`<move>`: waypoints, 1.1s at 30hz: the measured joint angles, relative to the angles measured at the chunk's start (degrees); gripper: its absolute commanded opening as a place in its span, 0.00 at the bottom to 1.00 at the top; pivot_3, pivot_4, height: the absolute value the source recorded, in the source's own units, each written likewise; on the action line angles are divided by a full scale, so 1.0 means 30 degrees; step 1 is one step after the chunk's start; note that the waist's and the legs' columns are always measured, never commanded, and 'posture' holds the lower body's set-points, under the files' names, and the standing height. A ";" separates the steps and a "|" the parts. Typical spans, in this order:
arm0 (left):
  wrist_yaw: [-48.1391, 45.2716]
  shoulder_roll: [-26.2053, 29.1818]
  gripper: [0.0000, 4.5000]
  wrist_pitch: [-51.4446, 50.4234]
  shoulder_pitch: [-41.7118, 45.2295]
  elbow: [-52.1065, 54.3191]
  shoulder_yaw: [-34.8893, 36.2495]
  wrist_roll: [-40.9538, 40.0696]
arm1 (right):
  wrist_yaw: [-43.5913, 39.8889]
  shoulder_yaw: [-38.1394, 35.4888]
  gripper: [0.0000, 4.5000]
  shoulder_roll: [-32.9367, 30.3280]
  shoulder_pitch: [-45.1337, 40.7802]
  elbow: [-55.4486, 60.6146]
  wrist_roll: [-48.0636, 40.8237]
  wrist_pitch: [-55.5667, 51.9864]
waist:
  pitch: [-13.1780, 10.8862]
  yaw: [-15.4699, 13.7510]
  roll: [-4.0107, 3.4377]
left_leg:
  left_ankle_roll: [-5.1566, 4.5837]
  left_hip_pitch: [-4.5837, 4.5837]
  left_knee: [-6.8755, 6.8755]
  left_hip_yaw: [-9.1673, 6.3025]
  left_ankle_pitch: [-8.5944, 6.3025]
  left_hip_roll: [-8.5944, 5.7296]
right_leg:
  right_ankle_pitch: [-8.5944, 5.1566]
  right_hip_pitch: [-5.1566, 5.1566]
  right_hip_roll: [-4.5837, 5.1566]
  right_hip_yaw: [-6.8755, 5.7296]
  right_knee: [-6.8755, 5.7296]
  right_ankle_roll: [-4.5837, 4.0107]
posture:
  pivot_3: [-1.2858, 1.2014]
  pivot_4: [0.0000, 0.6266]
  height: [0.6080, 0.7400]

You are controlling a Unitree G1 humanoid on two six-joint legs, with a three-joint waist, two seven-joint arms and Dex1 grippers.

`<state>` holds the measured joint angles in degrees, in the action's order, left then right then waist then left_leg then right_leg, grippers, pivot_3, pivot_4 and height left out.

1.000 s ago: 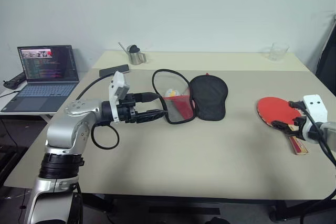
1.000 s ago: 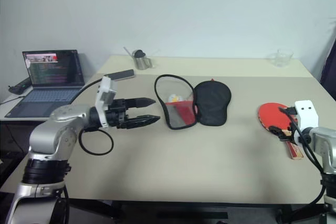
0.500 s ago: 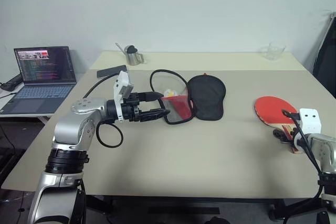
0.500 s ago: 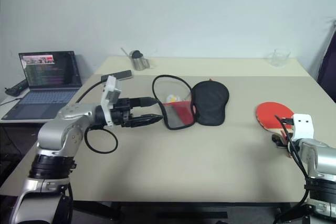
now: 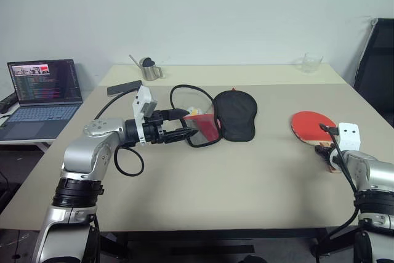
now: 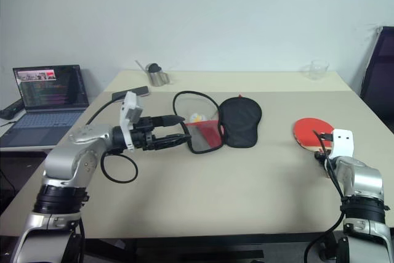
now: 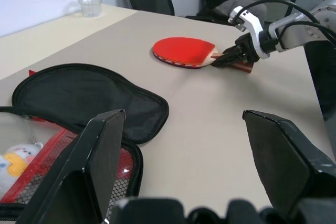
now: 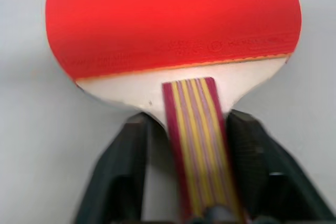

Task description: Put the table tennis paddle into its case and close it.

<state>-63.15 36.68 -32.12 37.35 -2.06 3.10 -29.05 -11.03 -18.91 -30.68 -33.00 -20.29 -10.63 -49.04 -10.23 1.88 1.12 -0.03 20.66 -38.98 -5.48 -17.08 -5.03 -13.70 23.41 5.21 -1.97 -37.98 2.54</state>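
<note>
My right gripper is holding the table tennis paddle. It will let go of it on the black flap of the open case (image 5: pixel 236 114).
The table tennis paddle (image 5: pixel 309 126) lies flat on the table at the right, red face up, its striped handle (image 8: pixel 197 145) toward me. My right gripper (image 5: pixel 325 149) is low on the table with its fingers drawn in against both sides of that handle (image 7: pixel 226 59). The case (image 5: pixel 237 114) lies open in the middle of the table, black flap spread to the right and red mesh pocket (image 5: pixel 203 129) to the left, with a small yellow-white thing inside. My left gripper (image 5: pixel 184 124) hovers level just left of the case's open edge, jaws wide apart and empty (image 7: pixel 181 116).
A laptop (image 5: pixel 43 87) stands on a side table at the left. A dark phone (image 5: pixel 126 86) and a metal cup (image 5: pixel 148 69) sit at the back left of the table, a glass (image 5: pixel 311 61) at the back right. A black chair (image 5: pixel 375 60) stands beyond the right edge.
My right gripper has sunk and pushed forward onto the paddle's handle, and its jaws have closed in from wide open. The left gripper has moved a little right, toward the case. The camera has shifted.
</note>
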 measured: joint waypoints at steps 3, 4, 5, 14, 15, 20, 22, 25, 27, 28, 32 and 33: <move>0.0024 0.0010 0.88 0.0000 0.0000 0.0000 0.0005 -0.0025 | 0.0092 0.0004 0.25 0.0091 -0.0079 -0.0093 0.0128 0.0078 | 0.0004 0.0001 0.0007 | 0.0001 0.0001 0.0000 0.0007 0.0000 0.0019 | 0.0004 0.0000 -0.0001 0.0003 0.0008 -0.0006 | 0.52 0.24 1.00; 0.0027 0.0017 0.88 0.0000 0.0001 0.0000 0.0013 -0.0037 | 0.0117 0.0004 0.25 0.0149 -0.0104 -0.0083 0.0129 0.0081 | 0.0006 0.0005 0.0010 | 0.0002 0.0001 0.0000 0.0018 -0.0001 0.0035 | 0.0012 0.0001 -0.0004 0.0008 0.0016 -0.0016 | 0.52 0.24 1.00; 0.0024 0.0027 0.88 0.0000 0.0001 0.0001 0.0023 -0.0044 | 0.0157 0.0004 0.25 0.0196 -0.0128 -0.0061 0.0130 0.0076 | 0.0006 0.0009 0.0010 | 0.0002 0.0001 0.0000 0.0032 -0.0001 0.0057 | 0.0025 0.0002 -0.0016 0.0012 0.0028 -0.0031 | 0.52 0.24 1.00; 0.0063 0.1389 0.88 0.0143 -0.0184 -0.0239 0.0975 0.0025 | 0.0346 0.0368 0.25 0.1357 -0.3122 0.2335 -0.0839 -0.2224 | -0.0055 0.0161 -0.0083 | 0.0024 0.0094 0.0075 0.0325 0.0009 0.0238 | 0.0072 0.0287 -0.0149 0.0233 -0.0049 -0.0114 | 0.52 0.24 1.00; 0.0106 0.1636 0.88 0.0353 -0.0255 -0.0375 0.1134 0.0123 | 0.0396 0.0362 0.25 0.1433 -0.3882 0.2630 -0.0983 -0.2355 | -0.0055 0.0162 -0.0082 | 0.0025 0.0095 0.0079 0.0326 0.0005 0.0241 | 0.0072 0.0288 -0.0155 0.0234 -0.0027 -0.0113 | 0.52 0.24 1.00; 0.0448 0.2403 0.88 0.1012 -0.0761 -0.1524 0.1774 0.0586 | 0.0374 0.1276 0.25 0.3110 -0.6590 0.2236 -0.1313 -0.2198 | -0.0055 0.0125 -0.0078 | 0.0022 0.0096 0.0083 0.0340 -0.0020 0.0239 | 0.0073 0.0289 -0.0160 0.0258 0.0011 -0.0113 | 0.52 0.24 1.00; 0.0555 0.2684 0.88 0.1358 -0.1002 -0.1791 0.1858 0.0858 | 0.0476 0.1879 0.25 0.4501 -0.7619 0.0528 -0.1292 -0.1517 | -0.0056 0.0161 -0.0078 | 0.0024 0.0094 0.0087 0.0352 -0.0020 0.0238 | 0.0074 0.0305 -0.0162 0.0280 -0.0002 -0.0113 | 0.52 0.24 1.00; 0.0889 0.2737 0.88 0.1404 -0.1246 -0.1662 0.2095 0.0914 | 0.1334 0.2372 0.25 0.6582 -0.9228 -0.3087 -0.1001 0.0553 | -0.0058 0.0155 -0.0079 | 0.0027 0.0111 0.0089 0.0356 -0.0020 0.0237 | 0.0075 0.0335 -0.0161 0.0289 -0.0008 -0.0115 | 0.52 0.24 1.00; 0.1135 0.2652 0.88 0.1324 -0.1814 -0.1065 0.2150 0.0826 | 0.2387 0.2353 0.25 0.7722 -1.0313 -0.5463 -0.0642 0.2197 | -0.0058 0.0150 -0.0079 | 0.0038 0.0118 0.0099 0.0359 -0.0026 0.0235 | 0.0075 0.0347 -0.0159 0.0300 0.0005 -0.0115 | 0.52 0.24 1.00; 0.1297 0.2611 0.88 0.1270 -0.2157 -0.0713 0.2141 0.0786 | 0.2905 0.2297 0.25 0.8178 -1.0708 -0.6441 -0.0593 0.3051 | -0.0058 0.0128 -0.0079 | 0.0046 0.0133 0.0098 0.0355 -0.0031 0.0235 | 0.0075 0.0361 -0.0159 0.0300 0.0012 -0.0115 | 0.52 0.24 1.00; 0.2067 0.2504 0.88 0.0810 -0.3158 0.0552 0.2213 0.0667 | 0.4344 0.2234 0.25 0.9177 -1.2083 -0.9570 -0.0445 0.5153 | -0.0055 0.0079 -0.0076 | 0.0053 0.0375 0.0050 0.0362 -0.0029 0.0221 | 0.0081 0.0616 -0.0146 0.0306 -0.0029 -0.0119 | 0.52 0.24 1.00; 0.2129 0.2498 0.88 0.0724 -0.3375 0.0758 0.2226 0.0607 | 0.4529 0.2235 0.25 0.9218 -1.2191 -0.9975 -0.0436 0.5378 | -0.0056 0.0081 -0.0076 | 0.0055 0.0408 0.0045 0.0358 -0.0028 0.0224 | 0.0082 0.0640 -0.0145 0.0300 -0.0029 -0.0119 | 0.52 0.24 1.00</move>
<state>-56.77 44.17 -29.95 27.22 0.21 9.77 -27.23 2.56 -12.21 -3.02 -69.57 -50.22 -11.94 -32.91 -10.39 2.12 0.89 0.14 21.89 -38.85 -4.41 -17.17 -4.36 -13.45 25.33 4.78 -1.07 -38.07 2.18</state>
